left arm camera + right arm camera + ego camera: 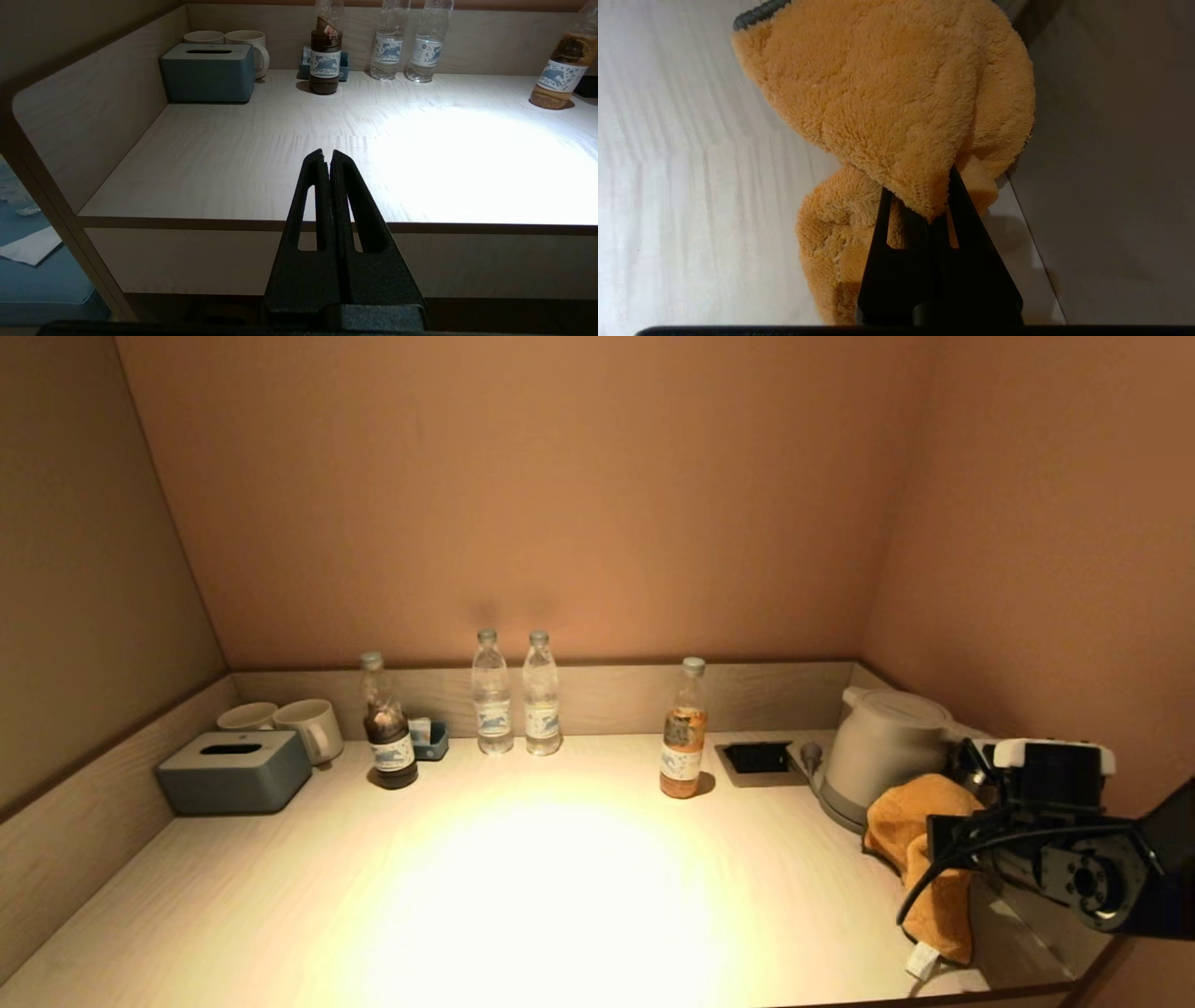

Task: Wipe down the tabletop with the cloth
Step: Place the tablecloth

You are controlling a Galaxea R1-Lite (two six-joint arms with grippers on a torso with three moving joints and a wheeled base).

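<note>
Next, my right gripper releases the orange cloth on the pale tabletop (pixel 905 896) in front of the kettle.
An orange fluffy cloth (pixel 910 817) hangs bunched at the right end of the pale wooden tabletop (pixel 560 887), just in front of the kettle. Its lower end with a white tag reaches the table surface. My right gripper (pixel 945 847) is shut on the cloth close to the right side wall. In the right wrist view the cloth (pixel 887 93) drapes over the gripper (pixel 920 189) and hides the fingertips. My left gripper (pixel 327 155) is shut and empty. It sits low in front of the table's front edge at the left and is out of the head view.
A white kettle (pixel 882 747) and a recessed socket (pixel 756 759) are at the back right. An orange drink bottle (pixel 682 733), two water bottles (pixel 492 695), a dark bottle (pixel 387 728), mugs (pixel 313 728) and a grey tissue box (pixel 233 770) line the back.
</note>
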